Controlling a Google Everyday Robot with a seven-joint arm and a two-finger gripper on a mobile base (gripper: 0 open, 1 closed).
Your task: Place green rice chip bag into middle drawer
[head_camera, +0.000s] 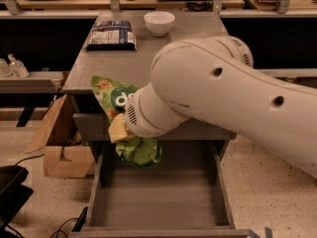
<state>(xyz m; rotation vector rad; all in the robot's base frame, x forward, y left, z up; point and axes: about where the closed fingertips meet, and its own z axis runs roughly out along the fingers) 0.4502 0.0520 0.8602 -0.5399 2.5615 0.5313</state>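
Observation:
My gripper needs to let go of the green rice chip bag on the drawer's grey bottom (123, 185), next to the drawer's side closest to the cardboard box.
The green rice chip bag (130, 125) hangs in the air over the back left of the open middle drawer (158, 197). Its white round logo faces me and its lower end droops into the drawer opening. My gripper (120, 129) is at the end of the big white arm and is shut on the bag's middle; one yellowish finger pad (118, 129) presses on the bag's front. The drawer's grey floor is bare and its long side walls run toward me.
A dark blue-and-white bag (112, 34) and a white bowl (159, 23) sit on the grey counter (129, 66) above the drawers. A cardboard box (62, 143) stands on the floor at the left. A black object (11, 192) is at the lower left.

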